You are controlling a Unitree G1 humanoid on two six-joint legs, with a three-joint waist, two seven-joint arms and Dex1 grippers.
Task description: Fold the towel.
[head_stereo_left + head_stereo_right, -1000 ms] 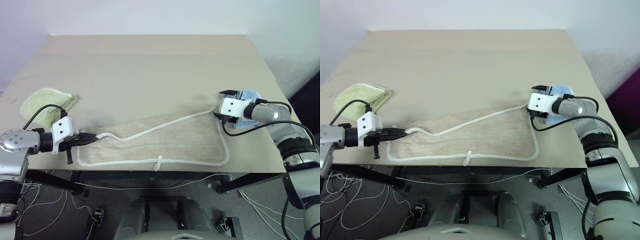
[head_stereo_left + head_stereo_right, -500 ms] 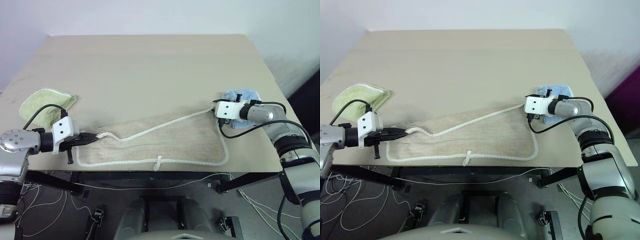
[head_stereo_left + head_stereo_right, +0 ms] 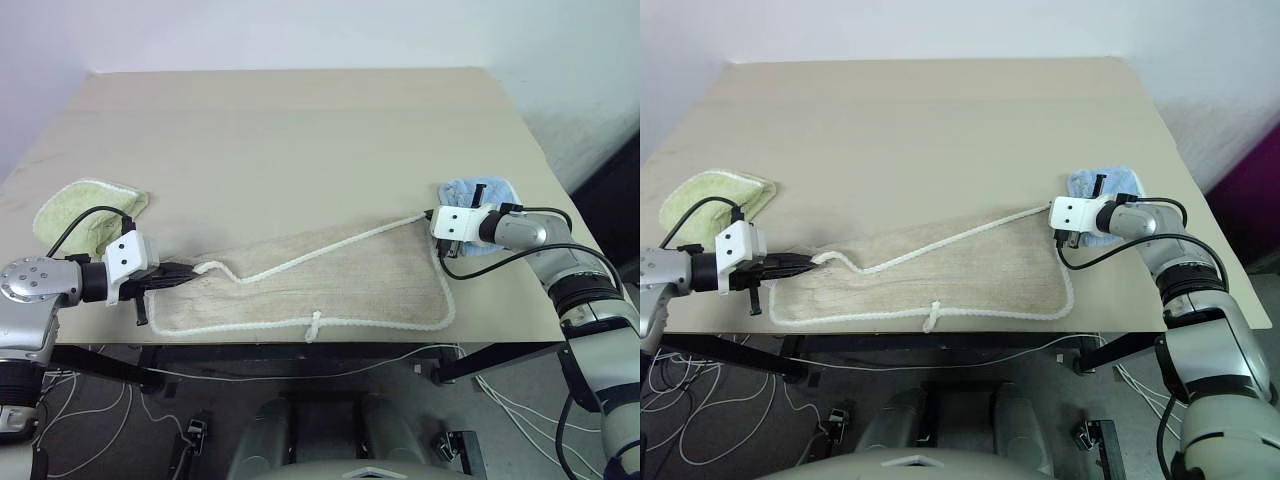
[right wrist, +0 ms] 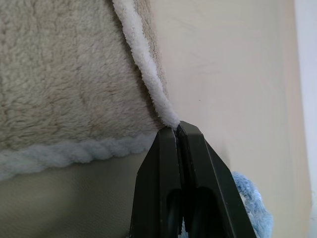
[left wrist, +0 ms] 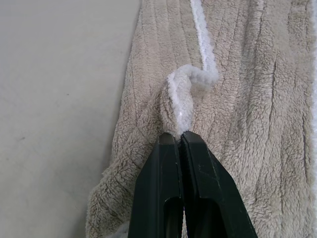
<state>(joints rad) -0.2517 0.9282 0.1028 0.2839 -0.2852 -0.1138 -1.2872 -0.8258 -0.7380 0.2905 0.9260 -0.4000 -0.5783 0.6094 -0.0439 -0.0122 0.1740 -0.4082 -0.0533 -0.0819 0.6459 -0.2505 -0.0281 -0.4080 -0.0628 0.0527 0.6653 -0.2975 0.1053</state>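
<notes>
The white edging slants and curls by the robot's left gripper, so the right gripper needs to grip the edging closer in before [image 3: 411, 220] both grippers lift it and pull it tight.
The beige towel [image 3: 340, 285] with white corded edging lies mostly flat along the table's near edge, its small white loop [image 3: 314, 324] at the front. My left gripper [image 3: 190, 272] is shut on the towel's left corner, the cord pinched between its black fingertips [image 5: 171, 144]. My right gripper [image 3: 432, 216] is shut on the towel's far right corner, where the white edging [image 4: 148, 79] runs into its closed fingers [image 4: 190, 144].
A small light-green cloth [image 3: 85, 212] lies at the table's left edge behind my left arm. Just behind my right gripper sits a small light-blue cloth [image 3: 482, 190]. The wide tan table [image 3: 300, 130] stretches away beyond the towel.
My right gripper, open beside the towel's right corner a second ago, has dropped onto the corner and shut on its edging. The left gripper has kept its grip.
</notes>
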